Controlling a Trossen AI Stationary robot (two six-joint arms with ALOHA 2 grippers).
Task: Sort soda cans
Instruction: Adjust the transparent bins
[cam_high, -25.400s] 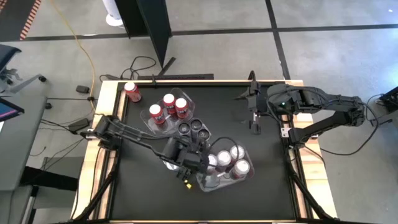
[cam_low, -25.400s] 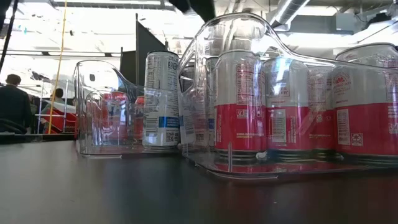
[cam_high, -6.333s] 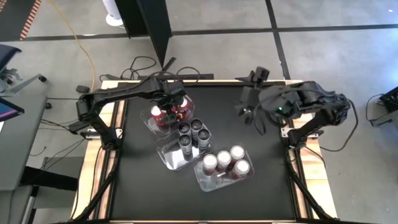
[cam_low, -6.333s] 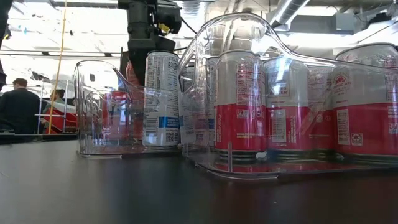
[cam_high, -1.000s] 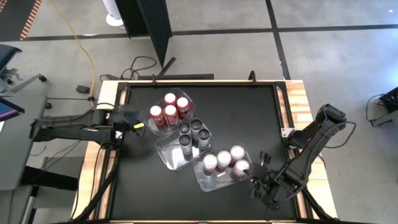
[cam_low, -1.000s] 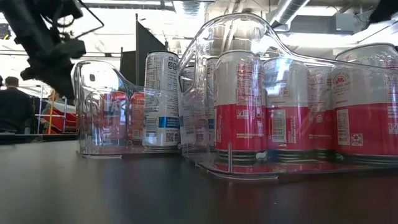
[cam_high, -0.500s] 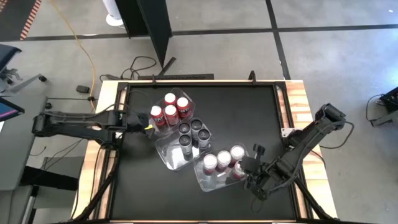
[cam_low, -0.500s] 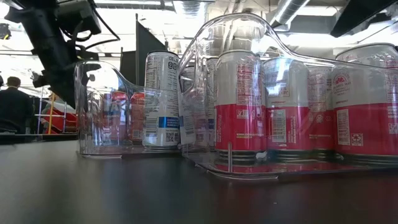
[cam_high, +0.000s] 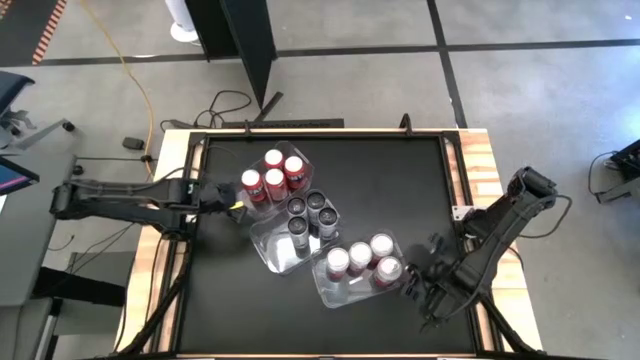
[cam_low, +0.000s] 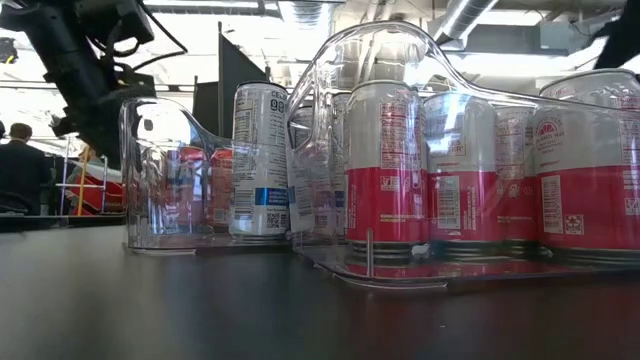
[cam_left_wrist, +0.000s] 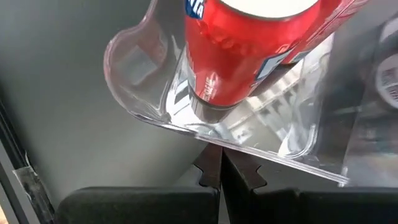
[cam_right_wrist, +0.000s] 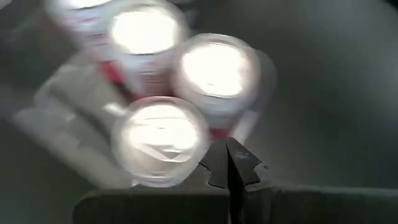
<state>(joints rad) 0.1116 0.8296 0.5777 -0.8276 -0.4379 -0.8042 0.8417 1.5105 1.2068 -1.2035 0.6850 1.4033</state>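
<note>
Next, I push the white-and-red cans' tub with my closed right gripper against the near edge of the dark cans' tub (cam_high: 326, 287).
Three clear tubs hold the soda cans. The red cans (cam_high: 270, 172) stand in the far-left tub (cam_high: 243, 196), the dark cans (cam_high: 306, 210) in the middle tub, and the white-and-red cans (cam_high: 361, 258) in the near-right tub (cam_high: 330, 292). My left gripper (cam_high: 233, 203) is shut at the red tub's left rim; in the left wrist view its tips (cam_left_wrist: 220, 169) sit just under that tub's edge (cam_left_wrist: 186, 127), below a red can (cam_left_wrist: 249, 50). My right gripper (cam_high: 410, 286) is shut beside the near-right tub's right corner, next to a white-and-red can (cam_right_wrist: 160, 140). My left gripper's shut fingertips (cam_left_wrist: 214, 165) meet the red tub's lower edge (cam_left_wrist: 214, 144) in the picture, coming slanting down from the table's left; whether they touch it I cannot tell. My right gripper's shut fingertips (cam_right_wrist: 219, 163) stand close beside the near-right tub's corner; the view is blurred and I cannot tell whether they touch it.
The black table top (cam_high: 390, 190) is bare at the far right and along the near-left. Wooden rails (cam_high: 480, 170) border both sides. The low view is filled by the tub of white-and-red cans (cam_low: 460, 170), with my left arm (cam_low: 85, 70) behind another tub.
My left gripper has moved toward the table's right, from the left rail up to the red tub's rim, and sunk a little. My right gripper swung in toward the near-right tub, then drew slightly back, its wrist rolling. Tubs and cans have stayed in place.
</note>
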